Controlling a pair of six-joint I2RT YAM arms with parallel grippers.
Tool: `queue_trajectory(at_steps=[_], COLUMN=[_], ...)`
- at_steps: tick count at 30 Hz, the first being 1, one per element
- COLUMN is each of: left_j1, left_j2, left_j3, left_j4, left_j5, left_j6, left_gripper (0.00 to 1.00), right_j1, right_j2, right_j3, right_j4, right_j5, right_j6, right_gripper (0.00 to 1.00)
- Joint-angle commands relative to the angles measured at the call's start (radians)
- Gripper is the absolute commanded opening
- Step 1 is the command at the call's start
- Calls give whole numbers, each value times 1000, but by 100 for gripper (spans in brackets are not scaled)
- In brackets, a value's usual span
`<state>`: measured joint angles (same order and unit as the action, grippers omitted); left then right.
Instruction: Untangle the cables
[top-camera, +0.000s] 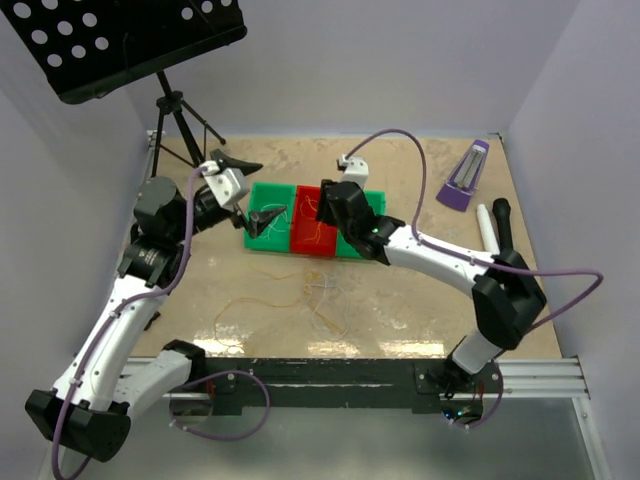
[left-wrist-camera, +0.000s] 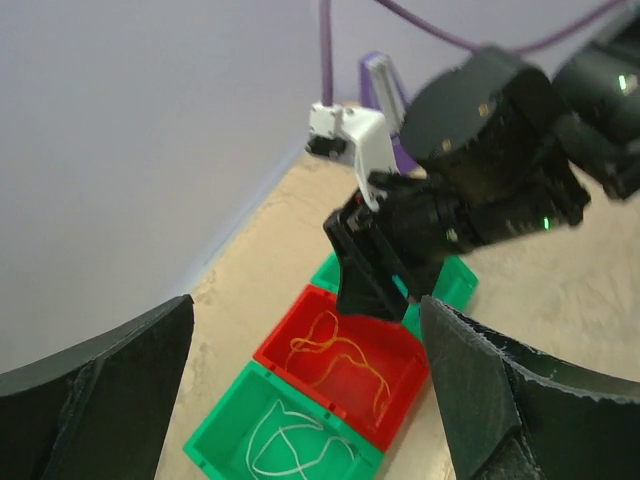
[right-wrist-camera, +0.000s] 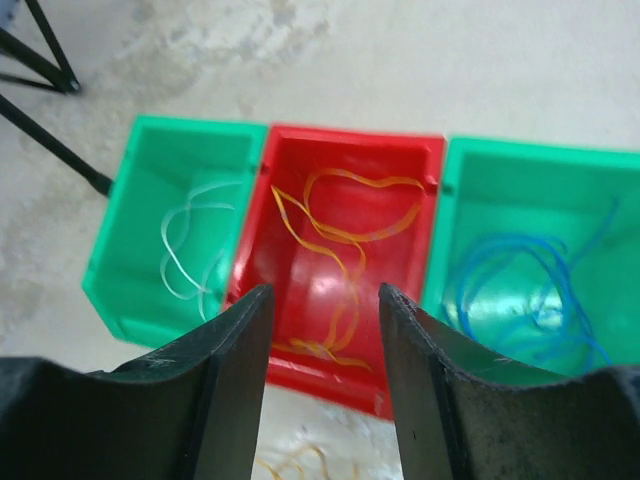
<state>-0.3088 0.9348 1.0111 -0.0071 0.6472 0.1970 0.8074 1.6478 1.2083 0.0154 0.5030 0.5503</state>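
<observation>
The white cable's tangled part (top-camera: 323, 291), where it meets the yellow cable on the table in front of the red bin, will be gripped by my right gripper.
Three bins stand in a row at mid-table. The left green bin (top-camera: 262, 240) (right-wrist-camera: 130, 200) holds a white cable (right-wrist-camera: 185, 250) (left-wrist-camera: 290, 445). In the red bin (top-camera: 308, 240) (right-wrist-camera: 420, 150) lies a yellow-orange cable (right-wrist-camera: 340, 235) (left-wrist-camera: 340, 360). A blue cable (right-wrist-camera: 530, 280) lies in the right green bin (right-wrist-camera: 620, 200). More thin white and yellow cables (top-camera: 325, 298) lie tangled on the table in front of the bins. My right gripper (top-camera: 325, 205) (right-wrist-camera: 325, 340) (left-wrist-camera: 370, 280) hovers open over the red bin, holding nothing. My left gripper (top-camera: 252, 192) (left-wrist-camera: 310, 400) is wide open beside the left green bin, empty.
A black music stand (top-camera: 130, 40) on a tripod (top-camera: 180, 120) stands at the back left. A purple device (top-camera: 465, 175) and two tools, one white and one black (top-camera: 495, 225), lie at the right. Walls close the table on three sides.
</observation>
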Motion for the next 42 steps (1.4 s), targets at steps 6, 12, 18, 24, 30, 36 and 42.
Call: queue_trajectory(at_steps=[6,12,18,24,30,36,42], left_j1=[-151,-220,-219,-217,-217,-216,-214], left_j2=[111,217,239,203,162,137,119], left_j3=[-179,-296,-364,-365,-348,-373,-399], left_j4=[-344,-237,-199,-203,-229,-228,-39], left_j5=[210,174,120,106,111,111,63], left_j6=[608,676,768,717,683,676,469], left_gripper=[98,69,53,53,52,47,27], right_j1=[82,159,184,184,184,185,226], right_j2=[-357,-500,-407,-220,-115,-135,-449], right_j3=[-350,-579,-645,-586,-533,-518,-521], right_j4=[60,181,305,382,416,399,264], right_j5=[-60,-119,-188,-202,-195,-202,-315], right_j6=[94,157,175,131,102,76,-30], right_gripper=[48,43,43,42,33,6,0])
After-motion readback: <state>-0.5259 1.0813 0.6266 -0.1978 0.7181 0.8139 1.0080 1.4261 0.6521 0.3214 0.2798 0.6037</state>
